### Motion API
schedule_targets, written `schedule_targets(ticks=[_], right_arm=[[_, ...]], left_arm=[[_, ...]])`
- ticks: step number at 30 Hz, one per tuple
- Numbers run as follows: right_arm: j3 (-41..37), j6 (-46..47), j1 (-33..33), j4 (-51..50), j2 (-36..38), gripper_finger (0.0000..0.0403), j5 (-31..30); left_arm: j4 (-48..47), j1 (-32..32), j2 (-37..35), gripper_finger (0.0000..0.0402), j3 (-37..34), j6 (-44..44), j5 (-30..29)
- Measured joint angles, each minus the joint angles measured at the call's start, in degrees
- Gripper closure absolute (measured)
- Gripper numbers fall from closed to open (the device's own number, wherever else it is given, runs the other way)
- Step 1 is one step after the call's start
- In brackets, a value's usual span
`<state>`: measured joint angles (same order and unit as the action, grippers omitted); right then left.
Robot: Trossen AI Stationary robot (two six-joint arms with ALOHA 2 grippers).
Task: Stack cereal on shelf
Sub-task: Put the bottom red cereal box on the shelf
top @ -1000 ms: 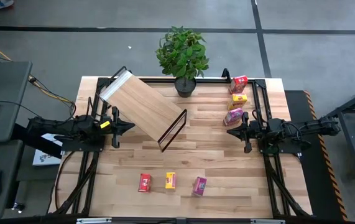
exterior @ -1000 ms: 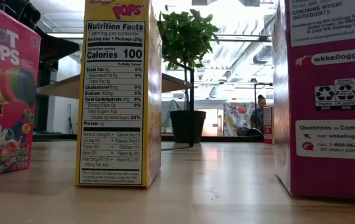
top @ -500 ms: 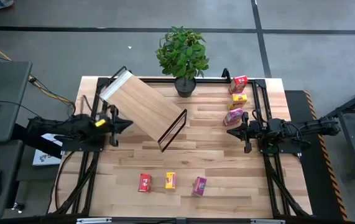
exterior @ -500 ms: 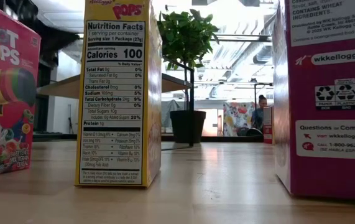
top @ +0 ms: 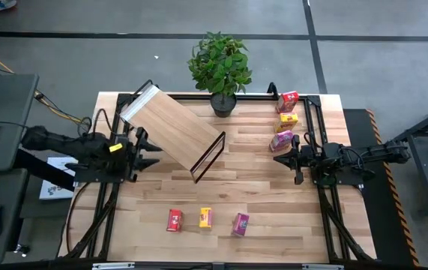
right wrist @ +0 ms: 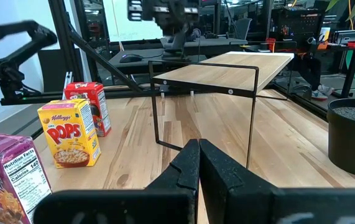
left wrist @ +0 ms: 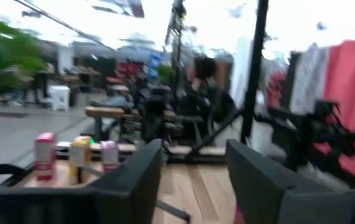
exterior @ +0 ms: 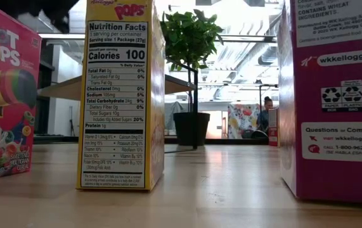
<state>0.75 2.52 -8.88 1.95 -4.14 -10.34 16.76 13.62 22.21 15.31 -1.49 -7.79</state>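
Observation:
My left gripper next needs to close on the sides of the red cereal box (top: 174,220), which is in the near row beside the yellow cereal box.
Three cereal boxes stand upright in a row near the table's front edge: red (top: 174,220), yellow (top: 205,217) and magenta (top: 240,223). Three more stand at the far right: red (top: 288,100), yellow (top: 288,118), magenta (top: 282,139). The shelf (top: 172,127), a slanted light-wood board on a black wire frame (top: 208,156), stands at the far left. My left gripper (top: 151,152) is open beside the shelf's left side, its fingers (left wrist: 133,180) holding nothing. My right gripper (top: 277,159) is shut at the table's right, level, touching nothing.
A potted plant (top: 219,67) stands at the middle of the far edge. Black rails run along the table's left side (top: 97,202) and right side (top: 333,217). Bare wood lies between the shelf and the near row of boxes.
My left gripper has risen from its resting place beside the shelf and has opened its fingers. The boxes, the shelf and my right arm have kept still.

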Motion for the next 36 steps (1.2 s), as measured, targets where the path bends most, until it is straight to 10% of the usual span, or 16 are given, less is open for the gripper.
schedule_targets(ticks=[20,36], right_arm=[[0.01,0.00,0.00,-0.02,0.00,0.0403,-0.01],[0.01,0.00,0.02,-0.01,0.00,0.0403,0.01]], left_arm=[[-63.81,25.91,55.16,0.0185,55.00,10.19,-13.16],[-70.40,29.58,62.52,0.0185,61.70,3.91,-22.97]])
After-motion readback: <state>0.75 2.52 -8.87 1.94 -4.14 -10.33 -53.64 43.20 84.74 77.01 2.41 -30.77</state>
